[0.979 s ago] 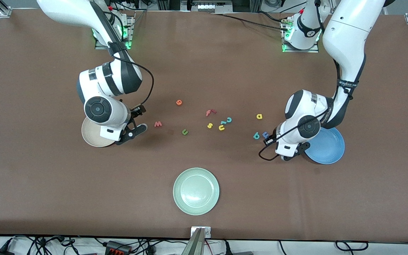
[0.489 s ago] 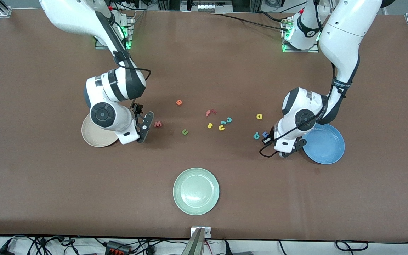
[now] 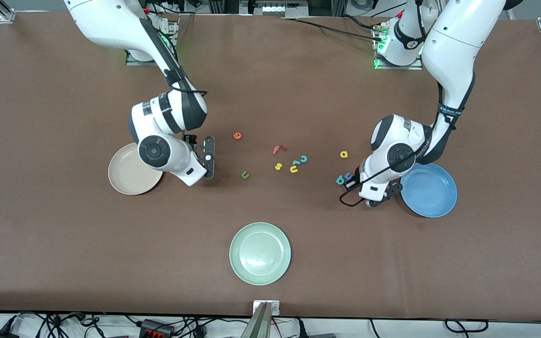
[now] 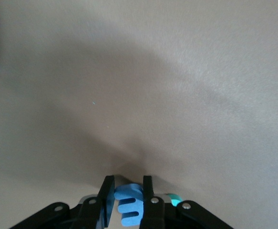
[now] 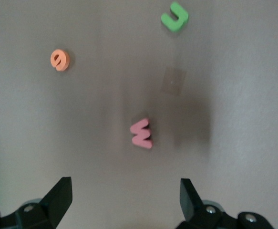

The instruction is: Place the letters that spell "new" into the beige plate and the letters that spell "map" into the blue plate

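My left gripper has the periwinkle m. It will let go of it just off the middle of the blue plate (image 3: 421,196), toward the teal p.
My left gripper (image 3: 351,181) is down at the table beside the blue plate (image 3: 432,197), shut on the periwinkle m (image 4: 129,207). The teal p (image 3: 340,180) lies right next to it, and the yellow a (image 3: 343,154) is farther from the front camera. My right gripper (image 5: 125,183) hangs open over the salmon w (image 5: 141,133), which the hand hides in the front view. The orange e (image 3: 237,136) and green n (image 3: 245,175) lie toward the middle. The beige plate (image 3: 125,180) sits beside the right hand, with nothing on it.
A red f (image 3: 278,149), yellow s (image 3: 278,166), yellow u (image 3: 294,169) and teal c (image 3: 303,159) lie clustered mid-table. A pale green plate (image 3: 260,270) sits nearer the front camera.
The left gripper has shut on the m and shifted slightly toward the letters. The right gripper has swung off the beige plate to above the w, staying open.
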